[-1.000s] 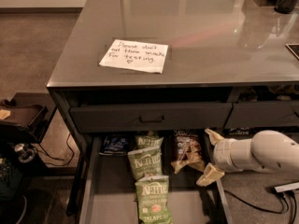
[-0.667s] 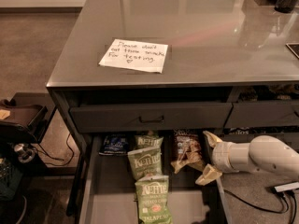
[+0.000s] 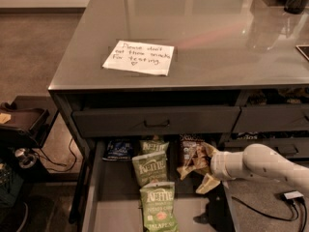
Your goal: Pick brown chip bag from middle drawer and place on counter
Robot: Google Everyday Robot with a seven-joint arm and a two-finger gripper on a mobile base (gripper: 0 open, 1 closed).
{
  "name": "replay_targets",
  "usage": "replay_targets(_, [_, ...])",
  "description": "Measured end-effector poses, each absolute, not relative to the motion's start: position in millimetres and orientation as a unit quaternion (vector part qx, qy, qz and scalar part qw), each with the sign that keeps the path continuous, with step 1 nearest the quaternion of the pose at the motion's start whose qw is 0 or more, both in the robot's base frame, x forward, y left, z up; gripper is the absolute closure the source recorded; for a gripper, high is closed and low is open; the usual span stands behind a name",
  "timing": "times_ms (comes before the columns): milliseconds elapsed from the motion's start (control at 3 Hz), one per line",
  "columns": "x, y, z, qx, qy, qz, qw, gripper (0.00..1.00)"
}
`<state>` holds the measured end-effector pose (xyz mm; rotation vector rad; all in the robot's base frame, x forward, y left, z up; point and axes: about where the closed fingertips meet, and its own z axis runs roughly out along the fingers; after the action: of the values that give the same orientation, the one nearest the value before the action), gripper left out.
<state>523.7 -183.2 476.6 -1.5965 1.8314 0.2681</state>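
Observation:
The lower corner point(image 3: 200, 164) of the brown chip bag, on the side nearest the white arm, will be gripped by my gripper as it closes there.
The brown chip bag point(image 3: 189, 154) lies at the back right of the open middle drawer point(image 3: 116, 214), partly under the drawer front above it. My gripper point(image 3: 206, 167) reaches in from the right on a white arm point(image 3: 260, 163). Its two tan fingers are spread open, one point(image 3: 208, 150) at the bag's upper right edge, the other point(image 3: 206, 183) below it. The bag's right side sits at the mouth of the jaws; I cannot tell if they touch it. The grey counter point(image 3: 222, 42) spans the top of the view.
Three green Kettle bags point(image 3: 150, 167) lie down the drawer's middle and a dark blue bag point(image 3: 118, 149) at its back left. A handwritten paper note point(image 3: 139, 58) lies on the counter. The top drawer front point(image 3: 157, 121) is closed. Black equipment point(image 3: 21, 124) stands on the floor at left.
My gripper has moved a little to the left, closer to the brown chip bag. The bags have not moved.

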Motion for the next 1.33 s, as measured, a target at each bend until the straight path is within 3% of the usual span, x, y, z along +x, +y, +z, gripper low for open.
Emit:
replay_targets(333, [524.3,-179.5,475.0,-0.617,0.702,0.105,0.340,0.00])
replay_targets(1333, [547.5,-200.1,441.5,-0.677,0.642,-0.013,0.359,0.00])
